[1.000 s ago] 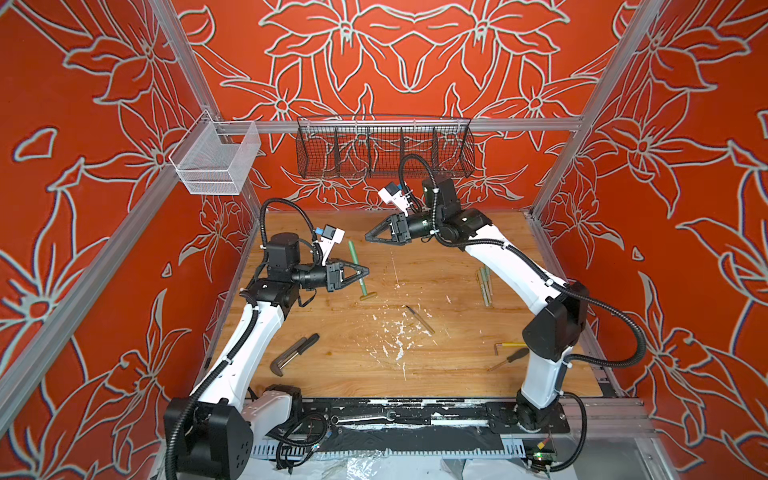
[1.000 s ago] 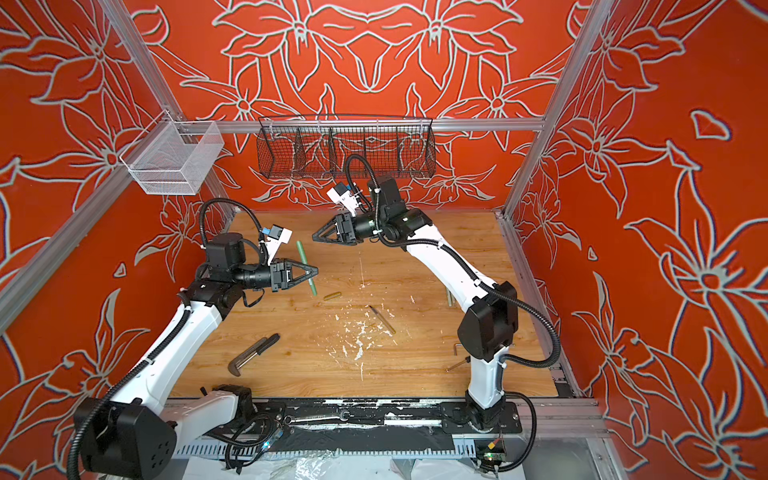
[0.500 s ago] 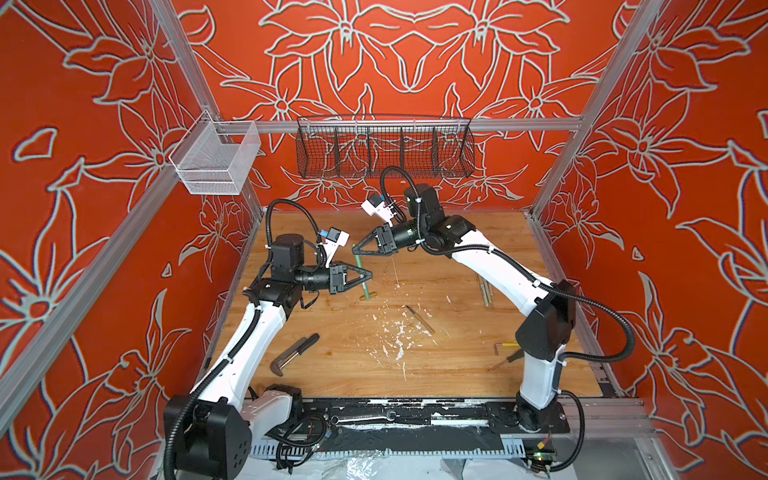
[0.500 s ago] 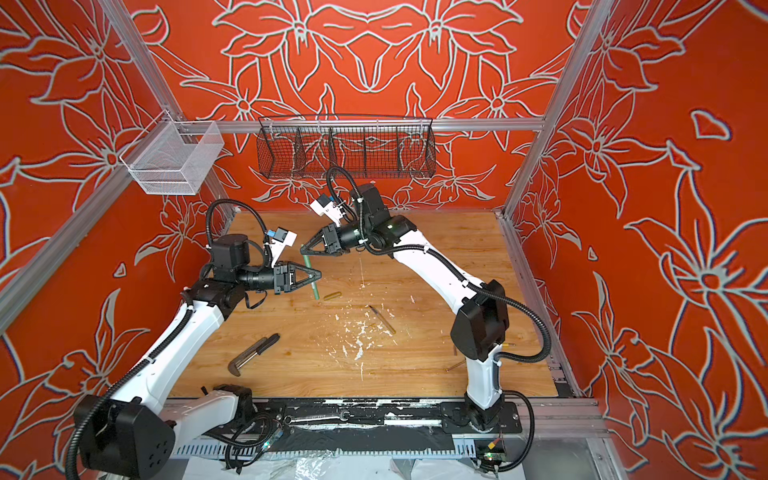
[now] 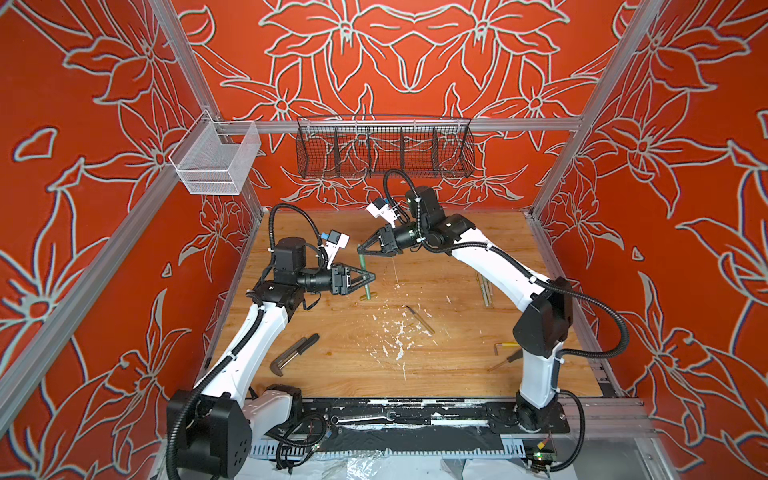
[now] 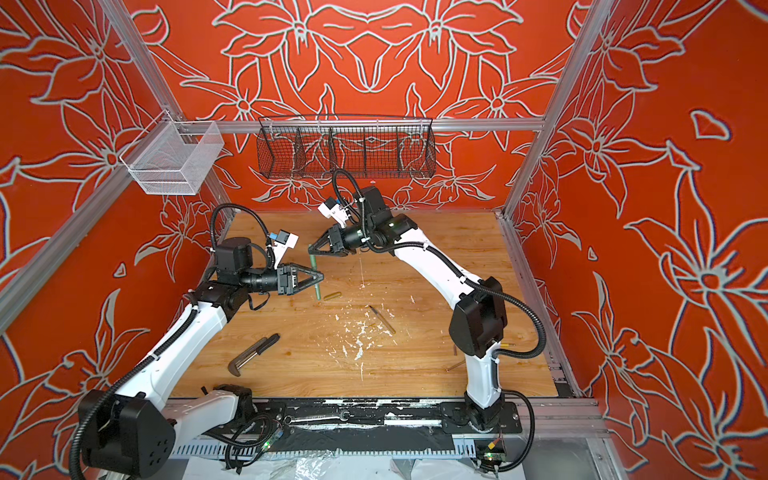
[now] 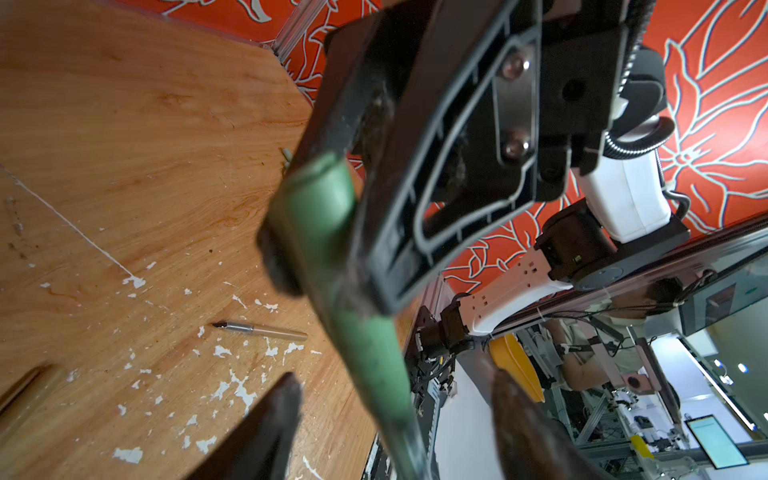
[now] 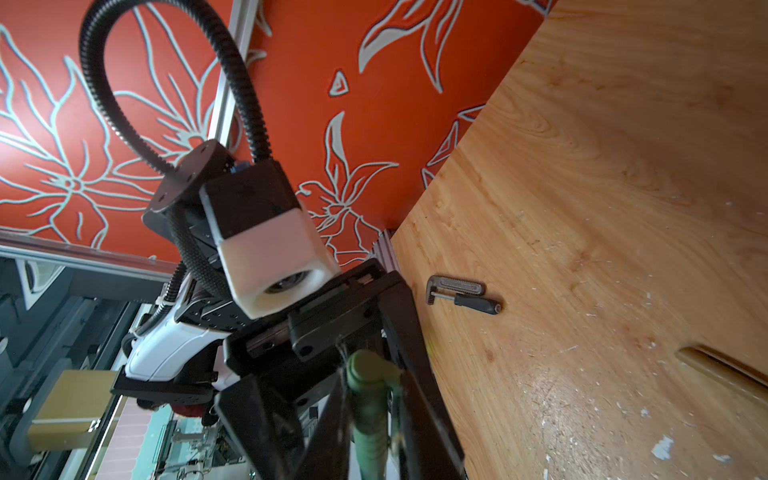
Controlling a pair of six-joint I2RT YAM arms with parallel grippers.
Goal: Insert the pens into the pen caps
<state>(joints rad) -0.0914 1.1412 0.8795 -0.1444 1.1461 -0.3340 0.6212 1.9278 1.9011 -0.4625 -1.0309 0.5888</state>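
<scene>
Next, my right gripper lets go of the green pen next to the other pens [image 5: 475, 293], on their side toward the tan pen.
A green pen [image 5: 365, 277] stands nearly upright above the table between the two grippers in both top views. My right gripper [image 5: 360, 251] is shut on its upper end, and in the right wrist view the green barrel [image 8: 370, 411] sits pinched between the jaws. My left gripper [image 5: 368, 277] is around the pen's middle with its fingers [image 7: 272, 419] spread wide on either side of the pen [image 7: 374, 357], not touching it. An olive-tan pen cap [image 6: 332, 295] lies on the table just right of the pen. A tan pen [image 5: 419, 319] with a dark tip lies mid-table.
Two more pens [image 5: 484, 286] lie by the right arm. A clamp with a black handle [image 5: 293, 353] lies front left, a yellow hex key [image 5: 505, 345] and a screwdriver [image 5: 504, 360] front right. A black wire basket [image 5: 384, 145] and a white one [image 5: 216, 160] hang on the walls.
My right gripper came down to the left and closed on the green pen's upper end. My left gripper, shut on the pen before, has opened and let go.
</scene>
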